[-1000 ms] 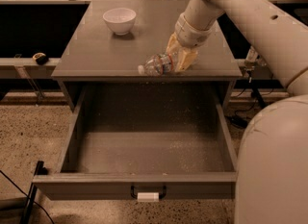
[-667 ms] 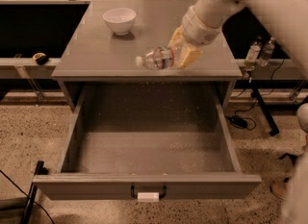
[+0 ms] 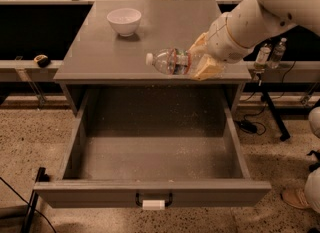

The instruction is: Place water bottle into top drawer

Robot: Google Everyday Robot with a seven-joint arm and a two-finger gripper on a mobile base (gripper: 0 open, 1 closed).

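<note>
My gripper needs to release the water bottle so that it lies on its side near the middle of the open top drawer's plain bottom (image 3: 170, 144). The bottle is still above the cabinet top's front edge.
The water bottle (image 3: 172, 61) is clear, with a white cap and a red-and-blue label band. It lies sideways, cap to the left, held above the front edge of the cabinet top. My gripper (image 3: 202, 62) with yellowish fingers is shut on the bottle's base end, coming in from the right. The top drawer (image 3: 155, 159) stands pulled wide open below, with a plain bottom, nothing inside, a dark handle (image 3: 154, 198) and a small white tag on its front.
A white bowl (image 3: 124, 21) stands at the back left of the grey cabinet top (image 3: 100, 52). Two small slim bottles (image 3: 270, 54) stand on a ledge at the right. My white arm (image 3: 260, 12) reaches in from the upper right. Cables lie on the speckled floor.
The bottle has risen off the cabinet top in my gripper and shifted a little toward me and to the right. The arm has moved with it toward the right and slightly toward me.
</note>
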